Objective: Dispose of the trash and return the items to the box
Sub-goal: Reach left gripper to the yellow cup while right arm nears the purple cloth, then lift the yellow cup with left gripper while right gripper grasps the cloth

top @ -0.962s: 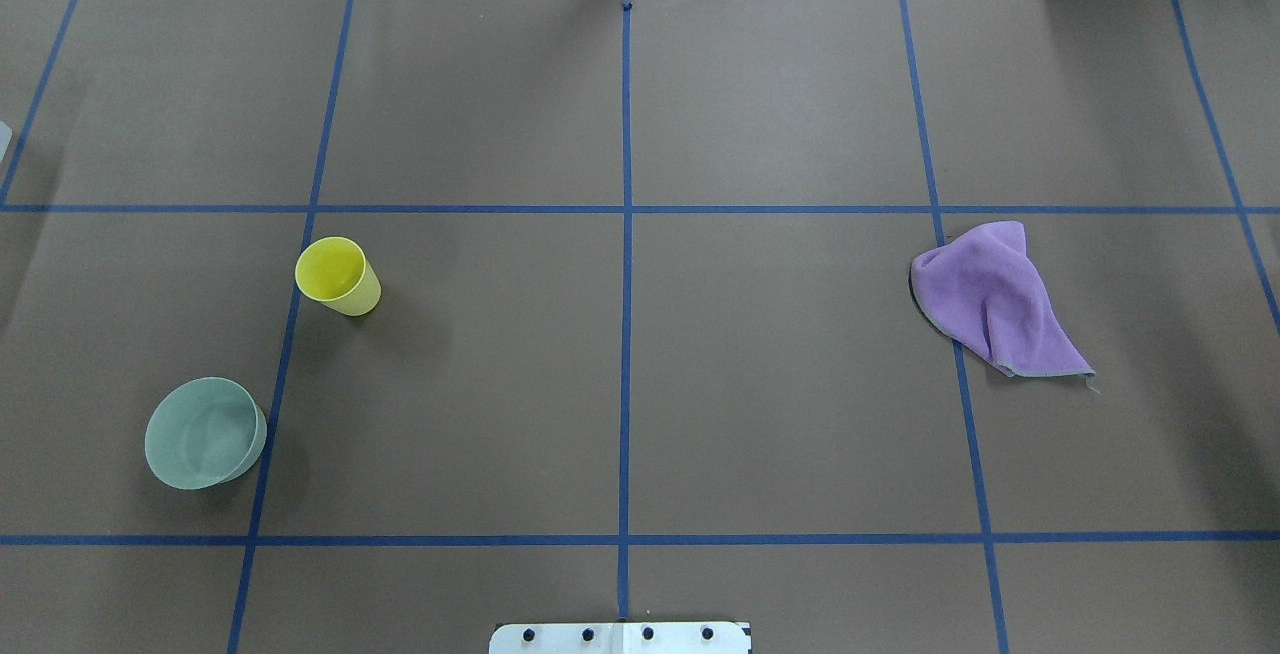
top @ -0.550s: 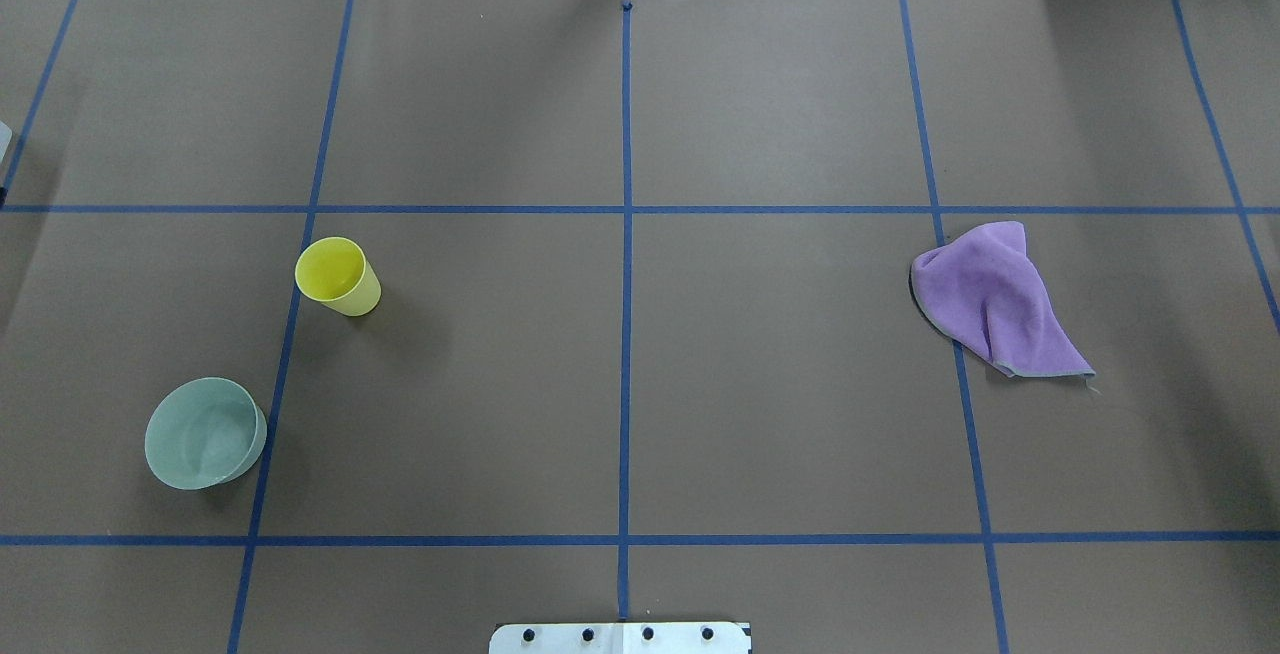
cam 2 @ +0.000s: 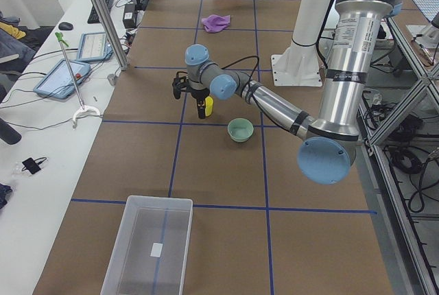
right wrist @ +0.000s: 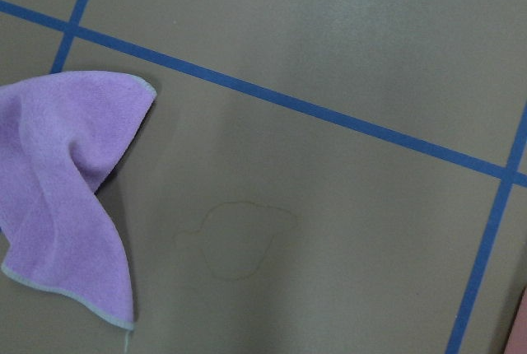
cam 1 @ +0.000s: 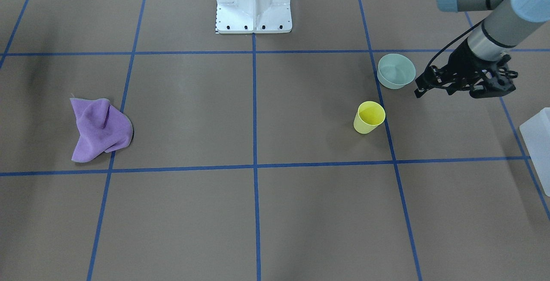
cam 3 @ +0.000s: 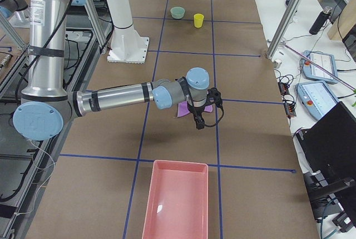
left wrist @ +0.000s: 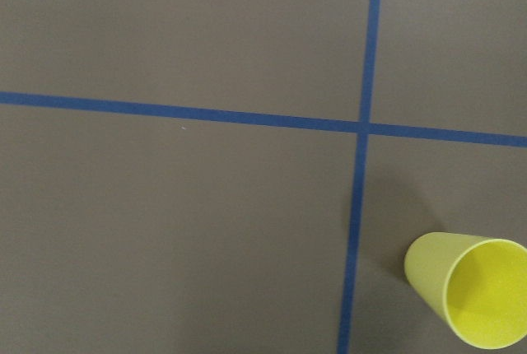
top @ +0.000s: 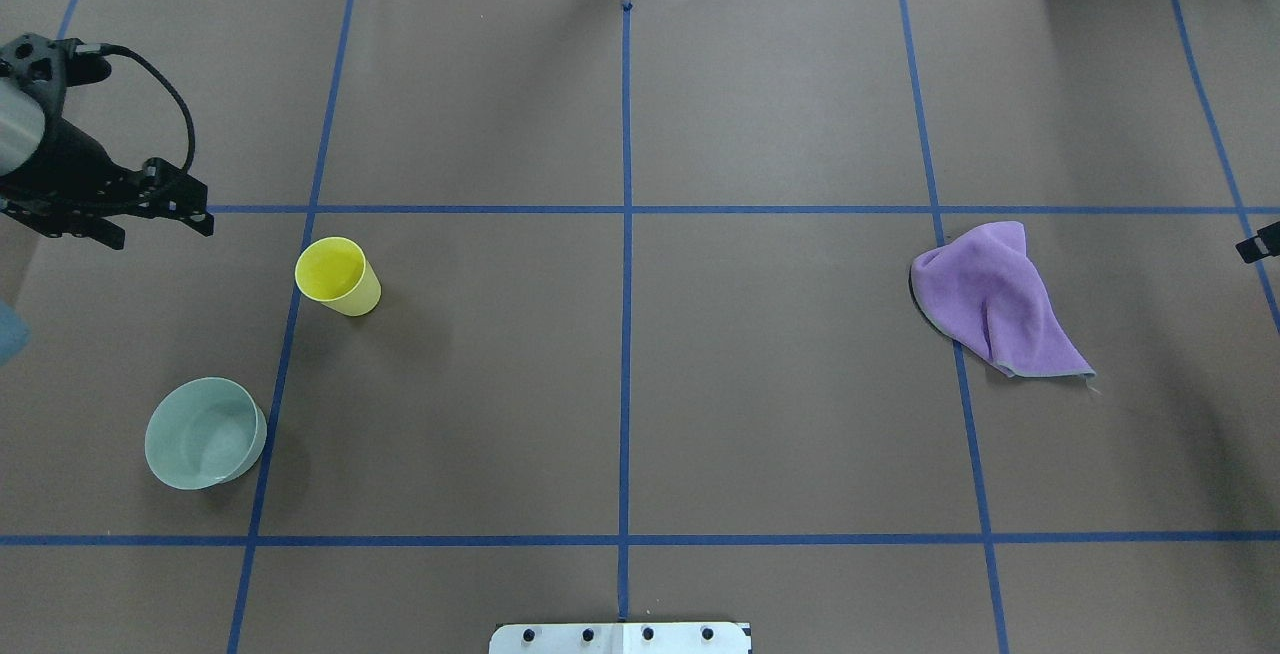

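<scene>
My left gripper is to head to the yellow cup next, where it should close on the cup's rim (cam 1: 384,113) (left wrist: 449,305), on the side along the blue tape line.
A yellow cup (top: 337,274) stands upright left of centre and shows at the lower right of the left wrist view (left wrist: 473,288). A pale green bowl (top: 205,432) sits nearer the robot. A crumpled purple cloth (top: 990,299) lies on the right and shows in the right wrist view (right wrist: 58,173). My left gripper (top: 150,224) hovers open and empty beyond and left of the cup, also seen from the front (cam 1: 466,88). My right gripper (cam 3: 197,122) hangs just beside the cloth; only its tip (top: 1258,244) shows overhead, but it is open.
A clear plastic bin (cam 2: 147,240) stands at the table's left end. A pink bin (cam 3: 177,200) stands at the right end. The robot's white base (cam 1: 253,6) is at the middle of the near edge. Blue tape lines grid the brown table.
My left arm has come into the overhead view from the left edge, above the cup. My right gripper's tip has appeared at the right edge. Cup, bowl and cloth have not moved.
</scene>
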`<action>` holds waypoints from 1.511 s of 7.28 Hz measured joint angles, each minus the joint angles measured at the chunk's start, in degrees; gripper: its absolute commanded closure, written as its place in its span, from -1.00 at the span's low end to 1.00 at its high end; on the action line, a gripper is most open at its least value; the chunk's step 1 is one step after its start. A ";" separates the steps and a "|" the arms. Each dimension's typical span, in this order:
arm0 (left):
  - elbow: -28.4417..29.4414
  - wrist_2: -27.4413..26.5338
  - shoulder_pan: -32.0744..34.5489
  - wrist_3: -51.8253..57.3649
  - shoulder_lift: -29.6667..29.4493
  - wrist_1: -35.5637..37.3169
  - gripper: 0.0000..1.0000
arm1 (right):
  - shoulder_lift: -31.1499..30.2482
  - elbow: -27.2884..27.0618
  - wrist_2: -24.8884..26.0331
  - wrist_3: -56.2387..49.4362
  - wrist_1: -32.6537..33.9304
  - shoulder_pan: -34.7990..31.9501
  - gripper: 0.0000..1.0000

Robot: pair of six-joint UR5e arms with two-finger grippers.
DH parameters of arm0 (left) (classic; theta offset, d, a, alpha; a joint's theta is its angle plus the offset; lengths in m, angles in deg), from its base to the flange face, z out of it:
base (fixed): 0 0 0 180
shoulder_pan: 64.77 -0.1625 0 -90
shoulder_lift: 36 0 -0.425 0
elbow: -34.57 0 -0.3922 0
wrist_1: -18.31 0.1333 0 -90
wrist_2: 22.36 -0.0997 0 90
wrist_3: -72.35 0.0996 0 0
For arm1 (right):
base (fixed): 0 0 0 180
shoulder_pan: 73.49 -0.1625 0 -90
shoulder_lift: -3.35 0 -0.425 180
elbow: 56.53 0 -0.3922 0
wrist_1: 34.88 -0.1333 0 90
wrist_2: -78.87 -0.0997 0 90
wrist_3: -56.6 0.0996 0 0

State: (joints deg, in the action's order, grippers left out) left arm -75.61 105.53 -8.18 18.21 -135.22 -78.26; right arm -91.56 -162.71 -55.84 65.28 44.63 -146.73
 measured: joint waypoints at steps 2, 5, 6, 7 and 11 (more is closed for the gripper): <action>1.88 -2.08 -3.25 -1.80 -2.85 0.12 -0.95 | 2.89 0.15 1.55 5.21 -0.22 4.09 -1.00; 6.12 -3.18 -8.35 -4.01 -5.82 -0.15 -0.94 | 7.35 2.32 3.01 9.18 -0.27 7.82 -1.00; 6.94 -3.83 -9.42 -4.14 -6.08 -0.34 -0.79 | 8.25 3.12 3.21 9.46 -0.28 8.40 -1.00; 7.66 -4.13 -10.22 -4.22 -6.38 -0.44 -0.44 | 8.82 3.62 3.28 9.56 -0.28 8.78 -1.00; 8.92 -4.22 -11.03 -4.75 -7.39 -0.62 1.00 | 11.01 7.85 3.35 10.75 -3.75 9.96 -1.00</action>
State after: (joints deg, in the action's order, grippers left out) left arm -66.69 101.32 -19.21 13.46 -142.61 -78.88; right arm -80.56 -154.87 -52.48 76.03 40.88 -136.77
